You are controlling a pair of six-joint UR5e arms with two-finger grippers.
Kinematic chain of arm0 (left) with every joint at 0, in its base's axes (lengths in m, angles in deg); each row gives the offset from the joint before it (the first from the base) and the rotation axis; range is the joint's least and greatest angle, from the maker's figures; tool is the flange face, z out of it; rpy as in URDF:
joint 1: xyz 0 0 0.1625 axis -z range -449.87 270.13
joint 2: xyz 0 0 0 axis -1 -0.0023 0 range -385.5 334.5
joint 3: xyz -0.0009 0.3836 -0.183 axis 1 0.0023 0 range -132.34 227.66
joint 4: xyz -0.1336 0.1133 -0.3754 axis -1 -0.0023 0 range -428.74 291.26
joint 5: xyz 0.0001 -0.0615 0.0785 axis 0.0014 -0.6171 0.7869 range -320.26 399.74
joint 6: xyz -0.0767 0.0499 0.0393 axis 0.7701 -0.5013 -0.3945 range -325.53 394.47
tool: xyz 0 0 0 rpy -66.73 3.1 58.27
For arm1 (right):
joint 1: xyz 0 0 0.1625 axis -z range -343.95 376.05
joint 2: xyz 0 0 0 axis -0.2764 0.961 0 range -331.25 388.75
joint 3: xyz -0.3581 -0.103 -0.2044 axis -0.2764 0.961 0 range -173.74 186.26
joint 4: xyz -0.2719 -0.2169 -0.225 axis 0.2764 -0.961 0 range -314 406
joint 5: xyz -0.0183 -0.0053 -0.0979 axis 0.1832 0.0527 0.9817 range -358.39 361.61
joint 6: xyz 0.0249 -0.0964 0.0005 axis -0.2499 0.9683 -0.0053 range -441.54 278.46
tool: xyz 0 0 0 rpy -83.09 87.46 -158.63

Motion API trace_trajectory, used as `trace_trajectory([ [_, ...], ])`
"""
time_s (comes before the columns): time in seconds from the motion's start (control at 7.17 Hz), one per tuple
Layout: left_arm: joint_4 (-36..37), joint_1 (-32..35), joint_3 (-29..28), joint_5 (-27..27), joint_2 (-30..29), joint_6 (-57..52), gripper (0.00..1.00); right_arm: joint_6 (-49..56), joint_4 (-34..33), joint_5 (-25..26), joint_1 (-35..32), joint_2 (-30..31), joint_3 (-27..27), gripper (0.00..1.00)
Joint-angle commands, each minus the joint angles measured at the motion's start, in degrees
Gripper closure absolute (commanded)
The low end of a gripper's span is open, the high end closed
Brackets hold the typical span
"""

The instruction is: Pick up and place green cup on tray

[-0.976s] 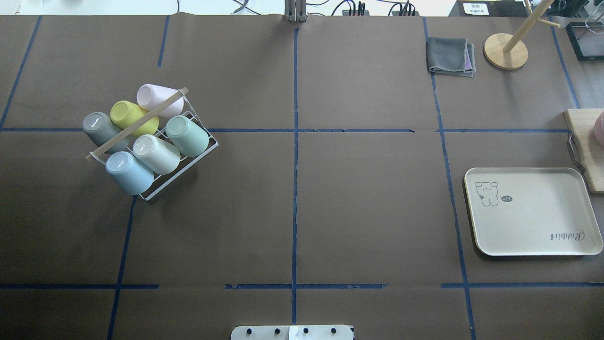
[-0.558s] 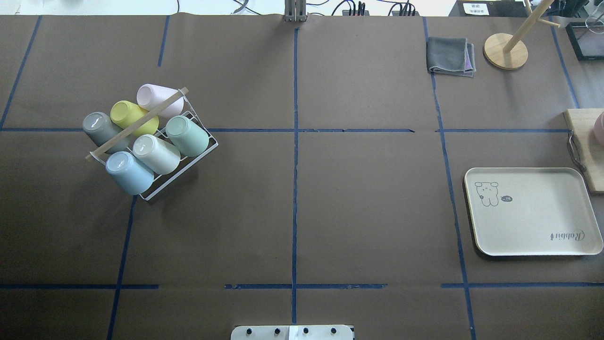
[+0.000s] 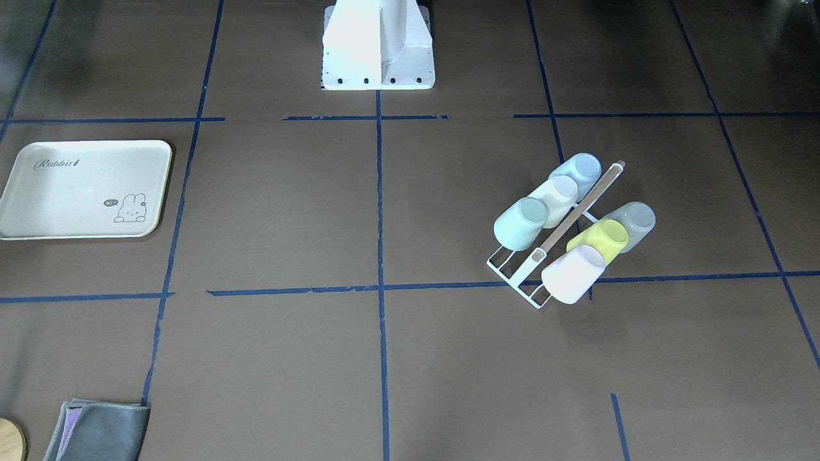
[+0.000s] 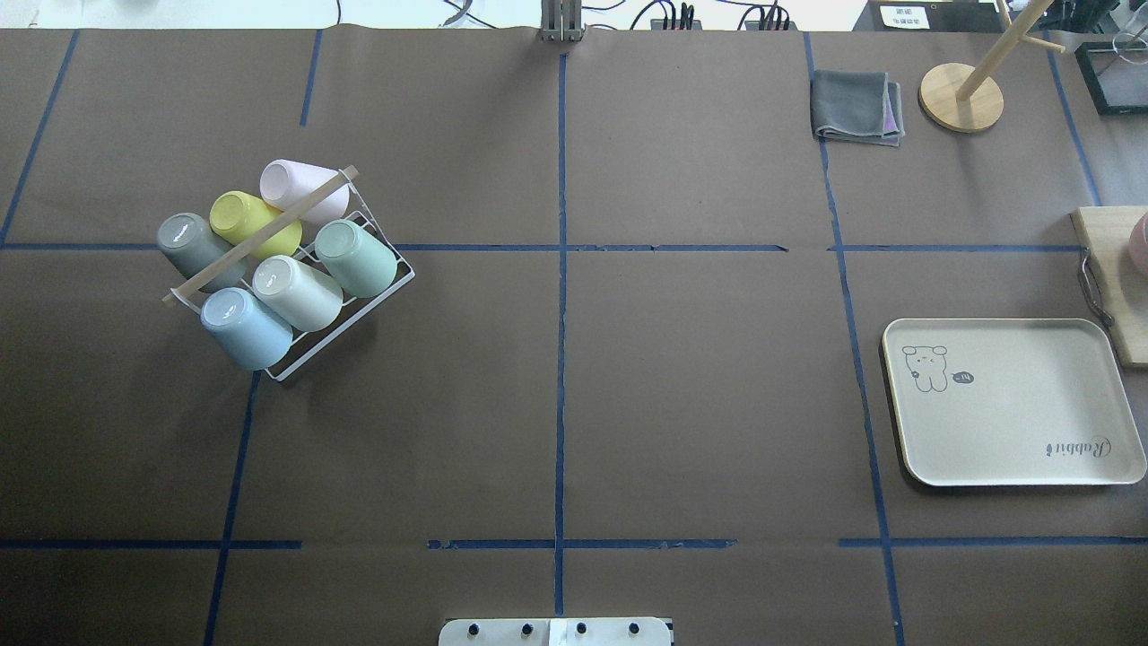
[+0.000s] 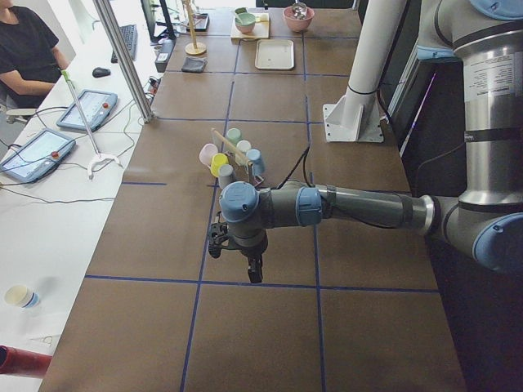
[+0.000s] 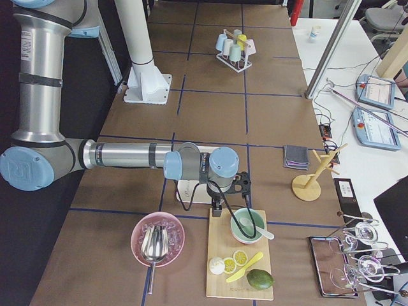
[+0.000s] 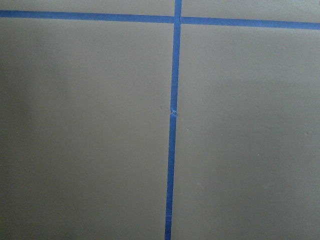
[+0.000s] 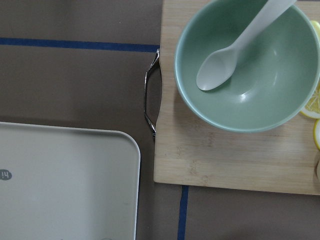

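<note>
The robot's right gripper will next go to the cream tray with the bunny drawing and close on its short edge [image 3: 5, 189] [image 8: 138, 200] facing the cutting board.
The green cup [image 4: 356, 258] is a pale mint tumbler. It rests bottom-up on a white wire rack [image 4: 395, 285] at the table's left, and also shows in the front view [image 3: 520, 224]. The cream tray [image 4: 1013, 404] with a bunny drawing lies empty at the right, and its corner shows at the lower left of the right wrist view [image 8: 65, 180]. My left gripper [image 5: 255, 274] hangs over bare table, nearer the camera than the rack. My right gripper [image 6: 217, 210] hangs over the gap between tray and cutting board. I cannot tell whether either is open or shut.
The rack also holds blue [image 4: 244, 327], cream, grey, yellow and pink cups under a wooden handle [image 4: 260, 235]. A cutting board [image 8: 225, 165] with a green bowl [image 8: 250, 65] and spoon lies beside the tray. A grey cloth [image 4: 856, 108] and a wooden stand [image 4: 961, 97] sit far right.
</note>
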Motion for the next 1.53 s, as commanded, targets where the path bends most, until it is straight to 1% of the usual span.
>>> trace_trajectory([
  [0.0, -0.5, 0.0, 0.6, -0.1, 1.4, -0.1, 0.0, -0.7, 0.7, -1.2, 5.9, 0.1, 0.2, 0.0],
  [0.14, -0.5, -0.1, 0.7, -0.1, 1.4, -0.1, 0.0, -2.0, 3.8, -1.2, 6.3, 0.5, 0.7, 0.0],
  [0.28, -0.5, -0.1, 0.8, -0.1, 1.5, -0.1, 0.0, -6.2, 9.6, 0.8, 8.7, 2.2, 0.8, 0.0],
  [0.42, -0.5, 0.0, 0.8, -0.1, 1.5, -0.1, 0.0, -14.4, 17.3, 2.9, 11.9, 4.0, 1.2, 0.0],
  [0.56, -0.5, -0.1, 0.8, -0.1, 1.5, -0.1, 0.0, -21.5, 26.5, 3.2, 12.8, 4.6, 5.6, 0.03],
  [0.7, -0.5, 0.0, 0.8, -0.1, 1.5, -0.1, 0.0, -28.9, 34.9, 3.2, 13.9, 4.8, 8.7, 0.07],
  [0.84, -0.5, 0.0, 0.8, -0.1, 1.5, -0.2, 0.0, -36.5, 41.2, 3.2, 15.2, 4.8, 11.2, 0.08],
  [0.98, -0.5, 0.0, 0.9, -0.1, 1.5, -0.2, 0.0, -38.9, 45.6, 4.0, 18.5, 4.8, 12.7, 0.08],
  [1.25, -0.4, 0.0, 1.2, -0.1, 1.5, -0.2, 0.0, -39.2, 46.3, 4.3, 21.0, 4.8, 13.6, 0.1],
  [1.39, -0.3, 0.0, 1.3, -0.1, 1.5, -0.2, 0.0, -39.1, 46.4, 4.6, 21.2, 4.8, 13.6, 0.1],
])
